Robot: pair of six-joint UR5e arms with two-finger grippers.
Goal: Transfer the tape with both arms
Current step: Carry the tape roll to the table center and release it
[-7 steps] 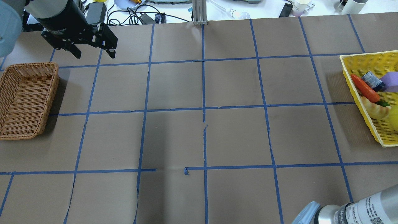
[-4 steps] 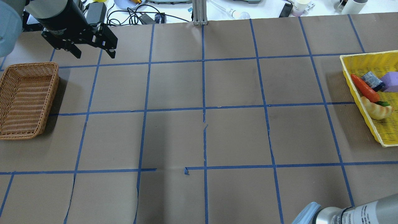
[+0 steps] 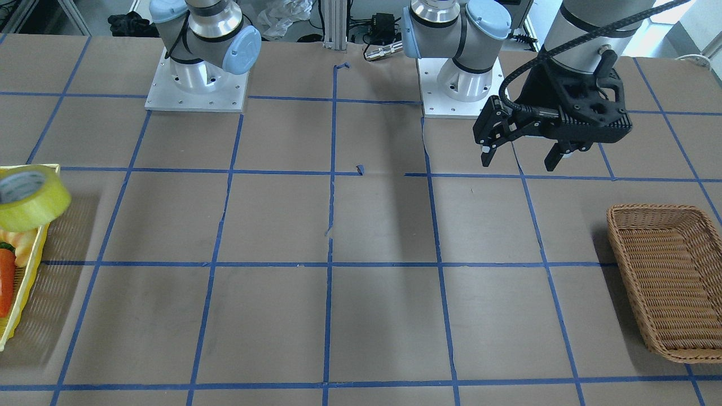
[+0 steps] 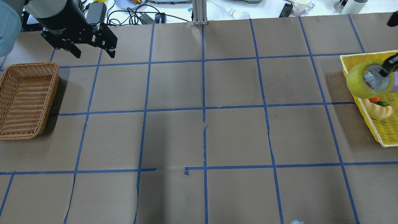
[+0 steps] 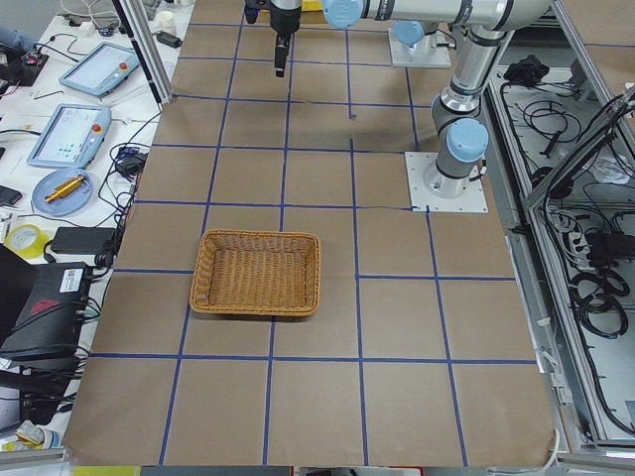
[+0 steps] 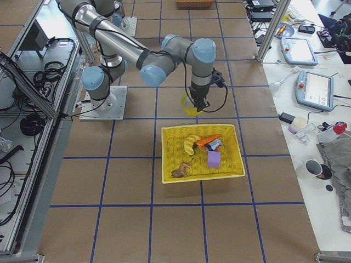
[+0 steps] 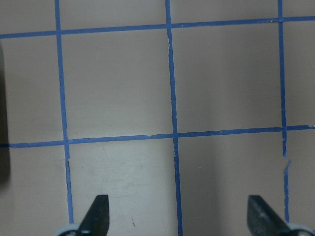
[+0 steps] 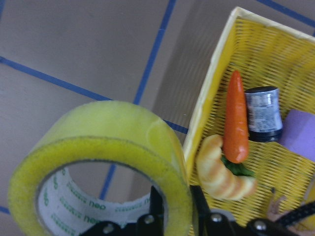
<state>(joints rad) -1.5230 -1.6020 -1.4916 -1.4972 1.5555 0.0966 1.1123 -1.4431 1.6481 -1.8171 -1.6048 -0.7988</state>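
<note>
My right gripper needs to put the yellow tape down on the crossing of blue lines midway (image 3: 328, 256) between the two baskets.
The yellow tape (image 4: 357, 81) hangs in the air over the inner rim of the yellow basket (image 4: 360, 59). My right gripper (image 4: 384, 71) is shut on the roll's wall, one finger inside the white core and one outside, as the right wrist view (image 8: 177, 209) shows. The tape also shows in the right wrist view (image 8: 118, 132), the front view (image 3: 39, 206) and the right side view (image 6: 188, 104). My left gripper (image 4: 94, 55) is open and empty, high over the far left of the table; it also shows in the front view (image 3: 518, 165).
An empty brown wicker basket (image 4: 28, 99) sits at the table's left edge. The yellow basket holds a carrot (image 8: 235, 123), a croissant (image 8: 219, 169), a small can (image 8: 263, 114) and a purple block (image 8: 300, 135). Cables and devices lie beyond the far edge.
The tape, held by my right gripper, has come into view over the yellow basket's rim. The right forearm has left the bottom right corner. The left arm has not moved.
</note>
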